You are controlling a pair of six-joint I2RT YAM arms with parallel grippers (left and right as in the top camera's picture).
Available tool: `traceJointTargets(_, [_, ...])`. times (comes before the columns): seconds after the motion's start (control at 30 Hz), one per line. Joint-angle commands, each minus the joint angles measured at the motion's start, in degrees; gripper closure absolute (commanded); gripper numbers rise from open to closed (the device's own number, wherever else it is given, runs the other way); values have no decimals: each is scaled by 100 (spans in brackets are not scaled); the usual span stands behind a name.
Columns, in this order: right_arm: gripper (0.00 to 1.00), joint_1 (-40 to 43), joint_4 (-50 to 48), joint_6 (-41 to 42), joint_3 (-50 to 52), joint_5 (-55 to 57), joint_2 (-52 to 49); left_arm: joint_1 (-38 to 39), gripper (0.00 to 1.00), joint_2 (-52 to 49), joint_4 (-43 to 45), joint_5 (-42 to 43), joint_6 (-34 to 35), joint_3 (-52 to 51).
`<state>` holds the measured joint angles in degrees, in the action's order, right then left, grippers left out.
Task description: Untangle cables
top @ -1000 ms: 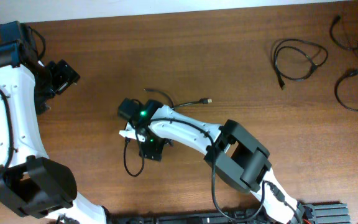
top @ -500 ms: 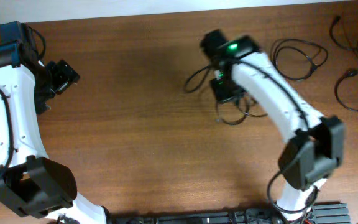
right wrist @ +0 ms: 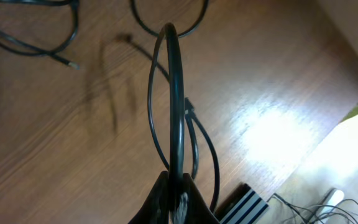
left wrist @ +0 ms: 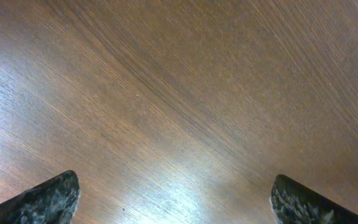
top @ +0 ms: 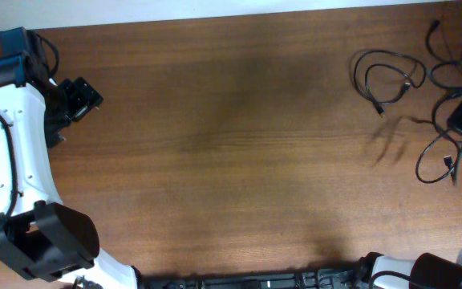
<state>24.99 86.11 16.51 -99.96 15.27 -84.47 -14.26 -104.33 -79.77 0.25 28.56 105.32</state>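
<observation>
My right gripper is to release the black cable loop. It will let go of it on the wood (top: 425, 170) (right wrist: 178, 99) between the coiled cable and the near table edge. The loop is now still in the air above the table's right side.
In the overhead view my right gripper (top: 460, 128) is at the table's far right edge, shut on a thin black cable (top: 433, 163) whose loops hang below it. The right wrist view shows the gripper (right wrist: 176, 190) pinching that cable (right wrist: 174, 93), with the loop standing up from the closed fingers. Another cable (top: 387, 75) lies coiled on the wood to its left, and one more cable (top: 454, 46) lies in the far right corner. My left gripper (top: 77, 98) is at the far left, open; in its wrist view the gripper (left wrist: 173, 202) has only bare wood between its fingertips (left wrist: 50, 198).
The wooden table (top: 231, 144) ends at a pale strip along the far side. In the right wrist view the table edge runs close by on the right, with a striped black-and-white block (right wrist: 252, 202) beside it. The left arm's white link (top: 18, 152) stretches along the left side.
The right arm swung from the middle of the table up and across to the far right edge, shutting on a cable and carrying it along. The left arm stayed still.
</observation>
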Motion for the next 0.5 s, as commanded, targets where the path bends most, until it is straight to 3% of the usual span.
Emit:
traceJointTargets(0.0, [96,17,-11,839,-48,1482,31,-15,1,181,-7,20,72,55])
traceJointTargets(0.2, [96,17,562,922,-46,1504,136,-15,1,181,-7,20,72,55])
traceJointTargets(0.3, [96,15,863,1851,-46,2291,387,-15,1,181,-4,20,72,55])
traceJointTargets(0.47, [96,15,870,1576,-39,1410,105,-15,1,181,-4,20,72,55])
